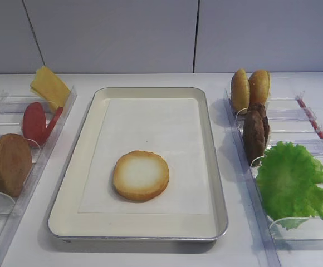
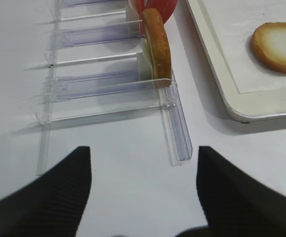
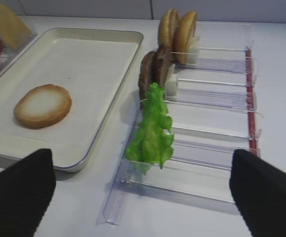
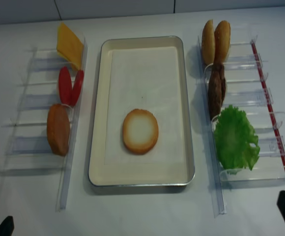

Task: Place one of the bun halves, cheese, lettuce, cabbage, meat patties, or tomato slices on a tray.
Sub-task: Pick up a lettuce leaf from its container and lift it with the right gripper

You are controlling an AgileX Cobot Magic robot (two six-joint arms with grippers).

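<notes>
My right gripper is going to close on the middle of the lettuce (image 4: 236, 133) (image 3: 153, 127), halfway between the lettuce's end beside the meat patties and its near end.
One bun half (image 1: 141, 175) lies cut face up on the white liner of the cream tray (image 1: 79, 167). In the right holder stand two bun halves (image 1: 249, 89), the meat patties (image 1: 255, 130) and the ruffled green lettuce (image 1: 292, 183). The left holder carries the cheese (image 1: 49, 86), the tomato slices (image 1: 36, 122) and a breaded patty (image 1: 8, 164). My right gripper (image 3: 143, 197) hangs open just short of the lettuce (image 3: 153, 131). Near the left holder's front end, my left gripper (image 2: 144, 192) is open over bare table. Neither holds anything.
Clear plastic holders flank the tray, one on the left (image 1: 5, 114) and one on the right (image 1: 306, 119), the right one with a red strip (image 4: 268, 81) along its outer edge. A wall (image 1: 150, 33) closes the back of the white table.
</notes>
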